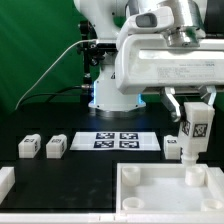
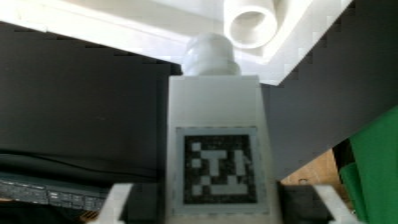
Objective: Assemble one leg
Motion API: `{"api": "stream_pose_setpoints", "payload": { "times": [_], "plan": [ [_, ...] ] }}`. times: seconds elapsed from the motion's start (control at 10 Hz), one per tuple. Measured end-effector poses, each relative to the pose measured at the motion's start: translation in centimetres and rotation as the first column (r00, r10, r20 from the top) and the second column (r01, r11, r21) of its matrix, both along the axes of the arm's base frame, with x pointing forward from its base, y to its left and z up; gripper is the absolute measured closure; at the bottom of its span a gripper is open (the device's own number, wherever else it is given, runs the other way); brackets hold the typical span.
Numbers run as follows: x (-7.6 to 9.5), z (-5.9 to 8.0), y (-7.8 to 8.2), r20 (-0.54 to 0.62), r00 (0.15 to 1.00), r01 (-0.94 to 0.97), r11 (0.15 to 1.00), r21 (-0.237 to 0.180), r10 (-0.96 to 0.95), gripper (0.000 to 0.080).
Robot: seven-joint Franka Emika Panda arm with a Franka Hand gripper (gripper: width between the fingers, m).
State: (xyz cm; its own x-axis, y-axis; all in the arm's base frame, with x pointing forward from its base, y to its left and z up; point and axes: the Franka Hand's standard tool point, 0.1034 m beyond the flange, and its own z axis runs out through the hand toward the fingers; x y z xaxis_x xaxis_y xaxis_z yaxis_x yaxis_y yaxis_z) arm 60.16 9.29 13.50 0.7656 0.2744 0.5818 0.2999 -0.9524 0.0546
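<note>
The robot's gripper should release the leg upright in the tabletop's corner socket (image 1: pixel 212 204) (image 2: pixel 251 22) farthest from the spare legs.
My gripper (image 1: pixel 192 112) is shut on a leg (image 1: pixel 192 135), a white stubby block with a black-and-white marker tag, held upright over the near right corner of the large white tray-like part (image 1: pixel 140 190). The leg's round lower tip (image 1: pixel 190 170) is still well above the tray's rim. In the wrist view the leg (image 2: pixel 217 130) fills the middle between my fingers (image 2: pixel 139 205), its tip (image 2: pixel 210 50) pointing at a round socket (image 2: pixel 253 22) in the tray's corner. Two more legs (image 1: pixel 28 146) (image 1: pixel 55 147) lie on the black table at the exterior view's left.
The marker board (image 1: pixel 116 141) lies flat behind the tray. Another white part (image 1: pixel 5 182) shows at the exterior view's left edge. The robot base (image 1: pixel 115 90) stands at the back before a green backdrop.
</note>
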Motion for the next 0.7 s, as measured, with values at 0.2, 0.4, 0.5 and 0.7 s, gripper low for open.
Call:
{"api": "stream_pose_setpoints", "payload": {
  "times": [0.2,0.4,0.5,0.7],
  "plan": [
    [2.1,-0.3,-0.4,0.001,1.0,-0.01,1.0,0.01,0.01,0.0507],
    [2.6,-1.4,-0.7,-0.007,1.0,-0.011,0.999,0.039,0.012,0.0507],
    [2.6,-2.1,-0.4,-0.014,1.0,-0.011,0.999,0.051,0.012,0.0507],
    [2.1,-3.3,1.1,-0.029,0.999,-0.018,0.998,0.065,0.02,0.0507]
  ]
}}
